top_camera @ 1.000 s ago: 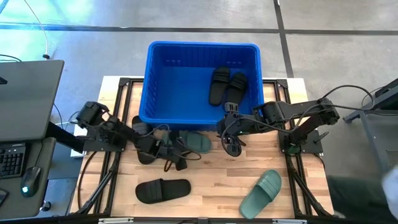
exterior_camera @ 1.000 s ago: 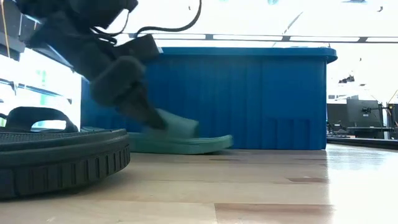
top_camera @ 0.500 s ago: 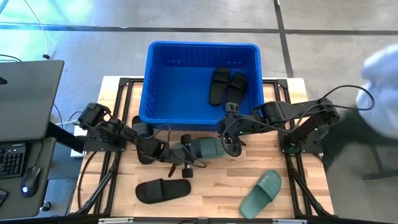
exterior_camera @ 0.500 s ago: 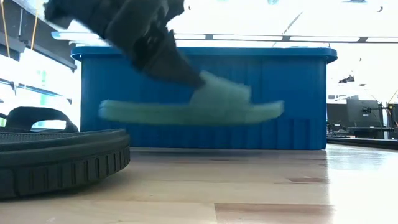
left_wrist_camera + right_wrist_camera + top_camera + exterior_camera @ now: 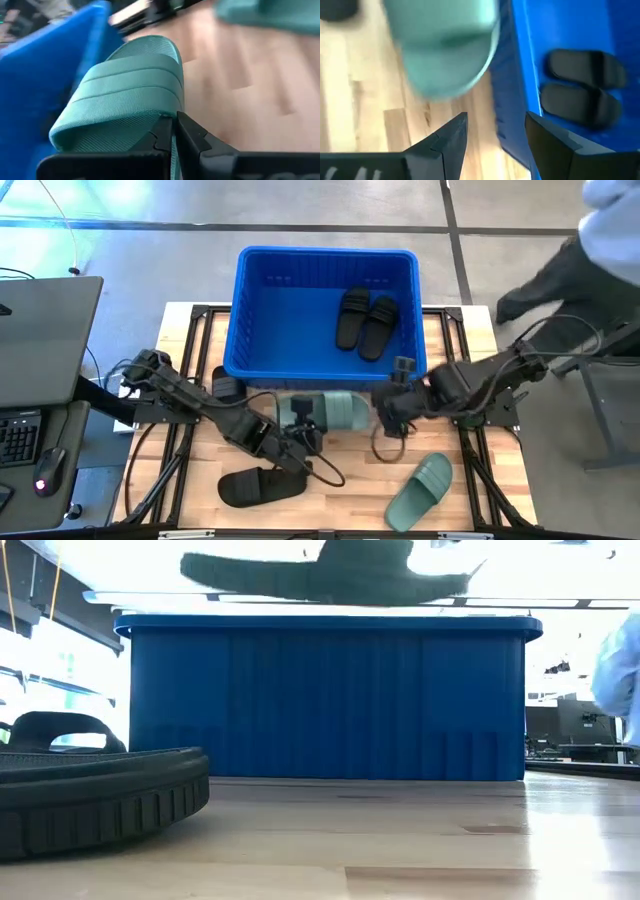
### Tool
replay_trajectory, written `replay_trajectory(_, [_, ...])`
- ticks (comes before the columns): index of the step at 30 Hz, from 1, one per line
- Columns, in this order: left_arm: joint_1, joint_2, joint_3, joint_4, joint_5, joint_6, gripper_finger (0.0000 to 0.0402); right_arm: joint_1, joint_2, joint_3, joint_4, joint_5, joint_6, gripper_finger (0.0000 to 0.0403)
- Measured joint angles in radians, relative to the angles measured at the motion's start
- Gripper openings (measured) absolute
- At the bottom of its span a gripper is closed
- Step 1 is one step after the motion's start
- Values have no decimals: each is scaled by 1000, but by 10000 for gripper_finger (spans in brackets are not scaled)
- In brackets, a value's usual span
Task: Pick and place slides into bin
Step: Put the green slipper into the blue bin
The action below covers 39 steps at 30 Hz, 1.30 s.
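Next, I let go of the sage green slide, still hanging just in front of the bin, with my left gripper on the bare bottom of the blue bin, beside the black slides (image 5: 299,334).
My left gripper (image 5: 308,418) is shut on a sage green slide (image 5: 335,409), which hangs in the air just in front of the blue bin (image 5: 250,310); the low view shows this slide (image 5: 330,568) at about the height of the bin's rim. Two black slides (image 5: 365,320) lie inside the bin. My right gripper (image 5: 393,412) stands open beside the held slide, with nothing between its fingers. On the table lie a black slide (image 5: 262,485), a second green slide (image 5: 420,490) and another black slide (image 5: 228,388), partly under my left arm. My left gripper pinches a thin edge of the green slide (image 5: 173,150) between its two fingers, at the side where the ribbed strap (image 5: 130,85) comes down. The fingers come at it slanting down from above, from the table's left. The slide is lifted clear of the table and lies roughly level.
A person (image 5: 590,240) stands past the table's far right corner. A desk with a keyboard and mouse (image 5: 40,470) sits left of the table. Bare wood shows between the two slides near the front edge.
My left gripper has shut on the green slide and lifted it from the table up to about the bin's rim, drifting slightly toward the right. My right gripper has moved toward the table's right and near edges, staying open. A person has come in at the far right.
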Motion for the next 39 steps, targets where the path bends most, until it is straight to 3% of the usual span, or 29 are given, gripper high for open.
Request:
replay_trajectory(4, [32,0,196,-256,-95,23,2,118,0,0,-63,150,153,188])
replay_trajectory(7, [101,-1,312,-321,-110,104,2,190,0,0,-64,241,205,188])
replay_trajectory(10, [200,-2,390,-319,-75,218,1,242,0,0,-64,287,238,188])
replay_trajectory(13, [327,-5,406,-315,36,277,1,276,0,0,-64,308,295,188])
replay_trajectory(16, [458,-3,364,-322,165,285,1,301,1,0,-64,309,354,188])
replay_trajectory(27, [827,1,-18,-132,373,306,0,370,36,0,-69,351,377,188])
replay_trajectory(33, [940,1,-153,20,560,323,11,374,66,0,-69,350,377,188])
replay_trajectory(39, [1002,6,-182,9,591,369,51,374,77,0,-68,346,378,188])
